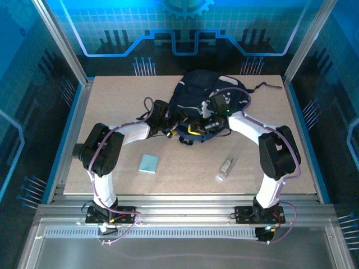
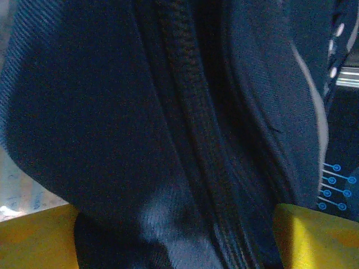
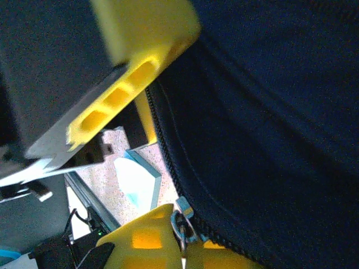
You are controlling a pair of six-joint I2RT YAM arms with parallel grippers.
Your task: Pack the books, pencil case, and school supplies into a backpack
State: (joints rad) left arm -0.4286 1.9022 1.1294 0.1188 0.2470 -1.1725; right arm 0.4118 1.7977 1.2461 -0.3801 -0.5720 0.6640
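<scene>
My right gripper releases the metal zipper pull next, at the backpack's near corner (image 1: 237,126) behind the clear-white tube.
The dark navy backpack (image 1: 210,101) lies at the back middle of the table. Both grippers meet at its near edge. My left gripper (image 1: 175,128) is open; its yellow fingers (image 2: 36,235) stand wide apart, with backpack fabric and a zipper track (image 2: 185,140) running between them. My right gripper (image 3: 182,244) is shut on the metal zipper pull (image 3: 180,221) at the bag's edge. Of the school supplies, the pale teal pad (image 1: 148,163) and the clear-white tube (image 1: 225,169) lie on the table in front of the bag. The books and the pencil case are hidden.
The table (image 1: 112,101) is a pale speckled board inside a metal frame, with blue walls round it. The left gripper's yellow finger (image 3: 134,84) hangs close above the right one. The teal pad (image 3: 137,182) lies well to the front left of the zipper pull.
</scene>
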